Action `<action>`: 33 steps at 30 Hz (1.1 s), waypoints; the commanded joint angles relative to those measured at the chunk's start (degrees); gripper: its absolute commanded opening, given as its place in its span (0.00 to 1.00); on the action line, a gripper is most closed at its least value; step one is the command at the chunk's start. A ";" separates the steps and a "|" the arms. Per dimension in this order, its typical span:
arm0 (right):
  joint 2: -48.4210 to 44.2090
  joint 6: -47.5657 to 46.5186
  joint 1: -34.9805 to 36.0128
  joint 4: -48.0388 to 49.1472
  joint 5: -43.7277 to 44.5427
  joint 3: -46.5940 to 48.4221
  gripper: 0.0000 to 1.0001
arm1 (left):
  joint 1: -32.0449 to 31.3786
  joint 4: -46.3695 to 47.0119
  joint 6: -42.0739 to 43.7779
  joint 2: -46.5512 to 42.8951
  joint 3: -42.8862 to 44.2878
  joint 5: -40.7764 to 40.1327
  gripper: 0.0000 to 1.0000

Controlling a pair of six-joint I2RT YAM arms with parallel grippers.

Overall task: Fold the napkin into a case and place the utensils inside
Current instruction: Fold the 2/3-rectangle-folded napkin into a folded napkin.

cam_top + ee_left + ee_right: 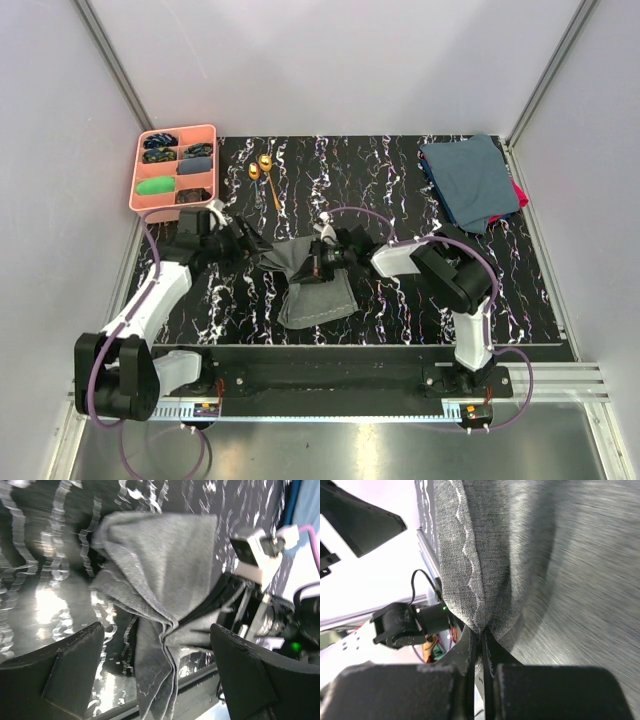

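My left gripper will hold the napkin's back flap, which sags crumpled past my right gripper's pinch, while my right gripper takes hold again of the napkin's fold (299, 264) beside it.
The grey napkin (315, 288) lies bunched and partly lifted on the black marbled table near the front edge. My right gripper (322, 263) is shut on a fold of the napkin; the right wrist view shows the jaws pinched on its hemmed edge (482, 636). My left gripper (258, 256) is open just left of the cloth. In the left wrist view its fingers (65, 672) stand wide apart, with the hanging napkin (160, 580) beyond and between them, untouched. The two gold utensils (263, 169) lie at the back, right of the tray. No folded case shows.
A pink compartment tray (140, 190) with small items stands at the back left. Folded dark blue-teal cloths (468, 180) over something red lie at the back right. The table's front edge and metal rail (330, 350) run just below the napkin.
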 commanded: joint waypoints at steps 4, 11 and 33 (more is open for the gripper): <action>-2.57 0.64 -3.84 9.72 -5.93 -4.41 0.00 | -5.70 6.18 -4.23 2.02 -0.12 -7.93 0.89; 0.32 1.25 -5.78 14.19 -7.51 -5.90 0.00 | -8.24 8.81 -4.76 2.20 -3.28 -7.41 0.66; 3.41 -2.09 -8.33 12.81 -10.59 -6.96 0.18 | -21.96 19.01 -9.07 18.28 -1.98 -12.24 0.34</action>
